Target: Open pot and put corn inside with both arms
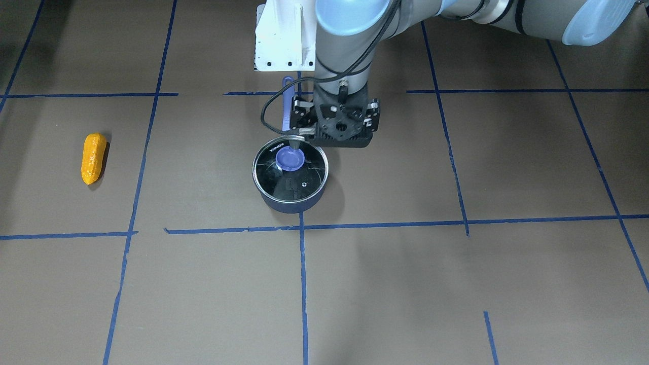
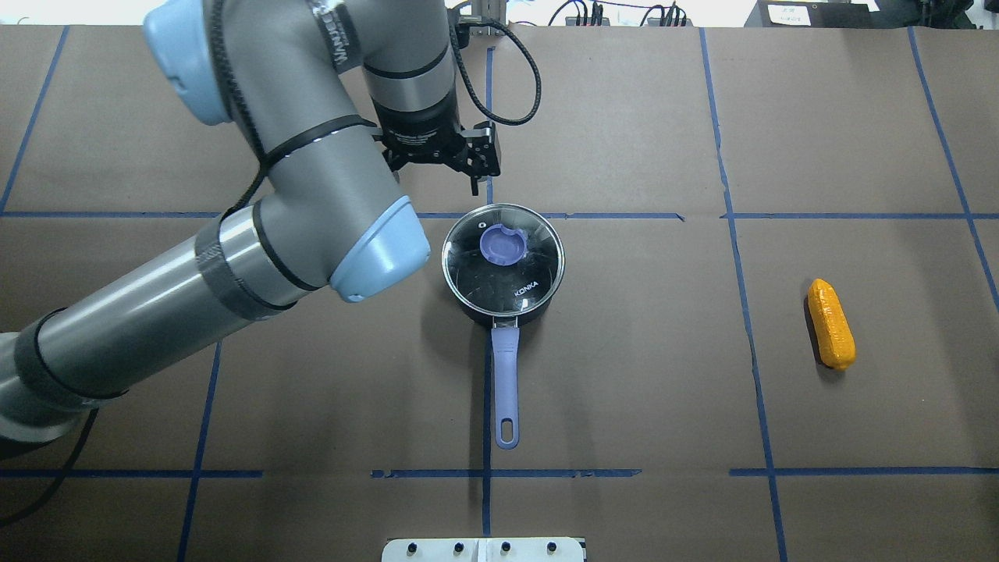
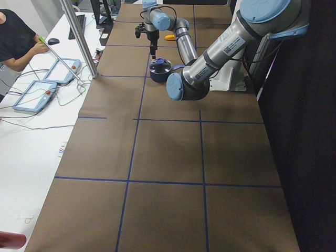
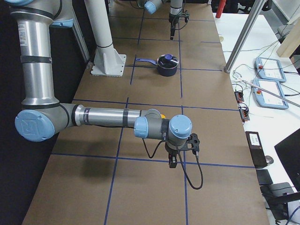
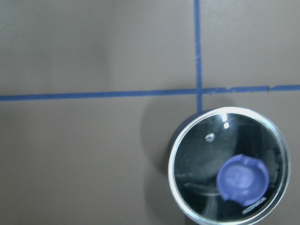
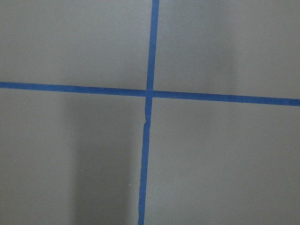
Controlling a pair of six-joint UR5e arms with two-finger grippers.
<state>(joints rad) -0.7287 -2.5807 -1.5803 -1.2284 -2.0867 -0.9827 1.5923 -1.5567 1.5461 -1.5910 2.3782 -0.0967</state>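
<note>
The pot must be opened for the corn. So next I move my left gripper to the glass lid's purple knob [image 1: 290,158] [image 5: 243,180] and close it there.
The navy pot [image 2: 468,306] stands mid-table with its glass lid [image 2: 499,273] on and the purple knob [image 2: 503,244] on top; the handle [image 2: 506,382] points toward the robot base. My left gripper [image 2: 474,186] hangs well above the table, off to the pot's left in the top view, and holds nothing; it is fully open. In the front view it [image 1: 296,143] hangs higher than the knob [image 1: 290,158]. The left wrist view shows the lid [image 5: 206,164] at lower right. The corn [image 2: 831,324] lies alone far to the right. My right gripper [image 4: 172,163] shows only in the right side view; I cannot tell its state.
The white base stand [image 2: 484,549] is at the table's near edge behind the handle. Blue tape lines [image 1: 301,228] grid the brown tabletop. A side table with tablets [image 3: 37,94] and an operator lies beyond the far edge. The right wrist view shows only a tape cross [image 6: 149,93].
</note>
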